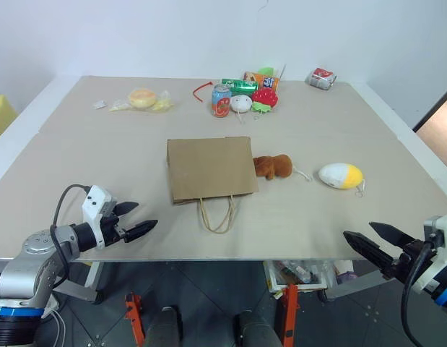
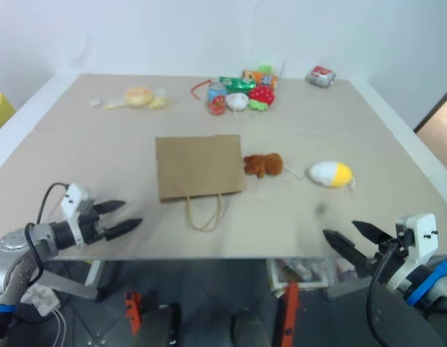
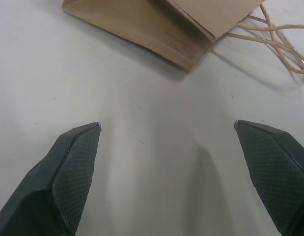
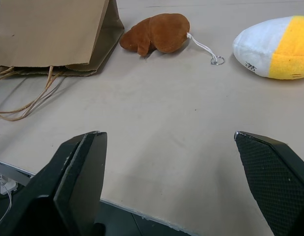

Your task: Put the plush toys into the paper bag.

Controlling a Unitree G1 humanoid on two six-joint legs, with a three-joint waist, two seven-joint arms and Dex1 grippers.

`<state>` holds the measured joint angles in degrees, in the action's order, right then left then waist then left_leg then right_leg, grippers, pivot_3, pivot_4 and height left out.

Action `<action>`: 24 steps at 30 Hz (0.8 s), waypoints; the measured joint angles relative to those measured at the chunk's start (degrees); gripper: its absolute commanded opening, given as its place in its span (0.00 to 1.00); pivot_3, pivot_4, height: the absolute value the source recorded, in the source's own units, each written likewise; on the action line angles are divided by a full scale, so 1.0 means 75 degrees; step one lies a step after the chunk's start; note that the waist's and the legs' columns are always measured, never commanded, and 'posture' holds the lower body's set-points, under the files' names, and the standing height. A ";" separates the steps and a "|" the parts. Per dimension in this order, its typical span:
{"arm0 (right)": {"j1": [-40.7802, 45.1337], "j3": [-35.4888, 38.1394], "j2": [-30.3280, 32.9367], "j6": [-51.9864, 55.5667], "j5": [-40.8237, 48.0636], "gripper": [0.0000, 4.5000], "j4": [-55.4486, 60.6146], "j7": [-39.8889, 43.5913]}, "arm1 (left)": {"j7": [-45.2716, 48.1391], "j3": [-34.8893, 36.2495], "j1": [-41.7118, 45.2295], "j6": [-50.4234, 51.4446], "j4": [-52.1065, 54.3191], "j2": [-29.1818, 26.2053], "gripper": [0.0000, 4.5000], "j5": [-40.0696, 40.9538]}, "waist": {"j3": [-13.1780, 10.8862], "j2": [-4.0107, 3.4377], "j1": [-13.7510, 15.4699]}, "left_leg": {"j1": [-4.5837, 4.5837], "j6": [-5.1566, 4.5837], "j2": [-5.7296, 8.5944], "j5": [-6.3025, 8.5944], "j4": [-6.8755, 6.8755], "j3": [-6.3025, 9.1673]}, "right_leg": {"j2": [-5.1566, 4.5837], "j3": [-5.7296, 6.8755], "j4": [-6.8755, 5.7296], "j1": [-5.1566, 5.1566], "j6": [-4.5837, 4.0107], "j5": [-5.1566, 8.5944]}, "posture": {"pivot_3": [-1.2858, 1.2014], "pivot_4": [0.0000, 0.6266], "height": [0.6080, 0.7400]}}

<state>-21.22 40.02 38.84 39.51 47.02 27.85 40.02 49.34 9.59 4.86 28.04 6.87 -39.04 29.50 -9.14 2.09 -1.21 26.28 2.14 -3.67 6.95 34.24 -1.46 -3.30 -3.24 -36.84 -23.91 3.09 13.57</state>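
Observation:
Next, my left gripper goes next to the paper bag's cord handle (image 1: pixel 204 210) (image 3: pixel 246 38) and closes there, beside the opening of the bag, to lift the bag open.
The brown paper bag (image 1: pixel 210 168) lies flat in the middle of the table, its cord handles (image 1: pixel 217 214) toward the front edge. An orange-brown plush animal (image 1: pixel 274 166) rests against the bag's right side. Further right lies the white-and-yellow egg-shaped plush (image 1: pixel 341 176). My left gripper (image 1: pixel 135 219) hovers open over the table's front left, short of the bag's corner (image 3: pixel 191 54). At the front right edge my right gripper (image 1: pixel 365 237) stands open, facing both plush toys (image 4: pixel 159 33) (image 4: pixel 274 46), with bare table between its fingers.
A cluster at the back holds a soda can (image 1: pixel 221 100), a small white round toy (image 1: pixel 241 103), a red strawberry toy (image 1: pixel 265 98) and snack packets (image 1: pixel 259 78). A bun in a bag (image 1: pixel 142 99) lies back left; a crumpled packet (image 1: pixel 321 78) back right.

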 measured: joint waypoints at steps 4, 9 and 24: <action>0.0116 -0.0167 0.0015 -0.0001 -0.0012 1.00 -0.0008 0.0007 | 0.0261 -0.0040 0.0002 -0.0197 0.0007 -0.0124 1.00 -0.0090 | 0.0000 0.0001 -0.0001 | 0.0000 0.0000 -0.0001 0.0000 0.0000 0.0000 | 0.0001 -0.0001 0.0000 -0.0002 -0.0001 0.0000 | 0.52 0.24 1.00; 0.0261 -0.0318 0.0071 0.0005 -0.0012 1.00 -0.0019 0.0022 | 0.0818 -0.0245 0.0104 -0.1228 -0.0037 -0.0302 1.00 -0.0580 | 0.0000 -0.0004 0.0001 | 0.0000 0.0000 0.0001 0.0000 0.0000 -0.0002 | -0.0003 -0.0001 0.0000 -0.0008 -0.0001 0.0000 | 0.52 0.24 1.00; 0.2004 -0.2597 0.0947 0.0892 0.1104 1.00 0.1595 0.0081 | 0.2637 -0.2829 0.3601 -0.8732 -0.3589 0.0895 1.00 -0.3329 | -0.0002 -0.0005 0.0028 | 0.0005 -0.0047 0.0002 -0.0008 0.0026 0.0002 | 0.0007 0.0001 0.0001 0.0057 0.0047 0.0011 | 0.52 0.24 1.00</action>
<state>-6.19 20.54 45.94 46.20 55.30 39.81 40.63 69.12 -11.63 31.87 -37.45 -20.04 -32.32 4.54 -9.15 2.05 -1.00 26.32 1.79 -3.66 6.89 34.43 -1.45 -3.25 -3.23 -36.83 -23.49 3.44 13.65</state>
